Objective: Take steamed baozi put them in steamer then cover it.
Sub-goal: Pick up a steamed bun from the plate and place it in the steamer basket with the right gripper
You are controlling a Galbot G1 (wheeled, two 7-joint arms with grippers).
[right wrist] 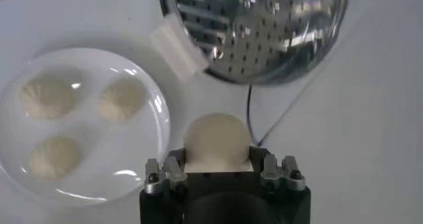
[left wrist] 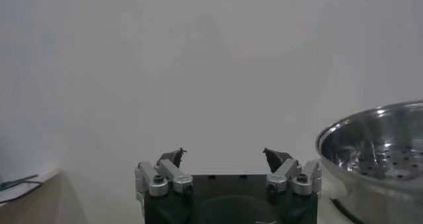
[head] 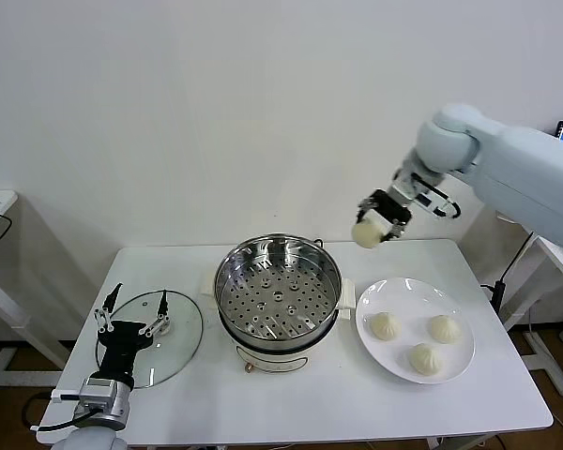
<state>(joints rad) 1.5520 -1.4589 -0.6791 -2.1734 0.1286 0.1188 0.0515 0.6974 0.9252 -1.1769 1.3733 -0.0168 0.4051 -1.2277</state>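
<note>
Next, my right gripper sets the baozi free on the back part of the steamer's hole-dotted tray [head: 283, 271] [right wrist: 271, 36], letting go of it there. The baozi is still held above the table.
My right gripper [head: 371, 228] is shut on one steamed baozi [head: 366, 234], a cream-white bun held in the air above the table, between the steamer and the plate. The right wrist view shows that baozi [right wrist: 216, 139] clamped between the jaws of the right gripper [right wrist: 218, 160]. The steamer [head: 278, 288] is a shiny steel pot with a hole-dotted tray, and nothing lies in it. Three more baozi [head: 386, 325] [head: 444, 328] [head: 424, 358] rest on the white plate [head: 405, 291]. My left gripper [head: 131, 317] is open over the glass lid [head: 178, 342], at the table's left.
The steamer's rim [left wrist: 370, 123] shows at the edge of the left wrist view, beside the left gripper [left wrist: 225, 158]. The steamer's white side handle [right wrist: 180, 45] lies between the pot [right wrist: 264, 20] and the plate [right wrist: 155, 123], and a thin dark cable [right wrist: 277, 123] lies behind the pot, at the table's back edge.
</note>
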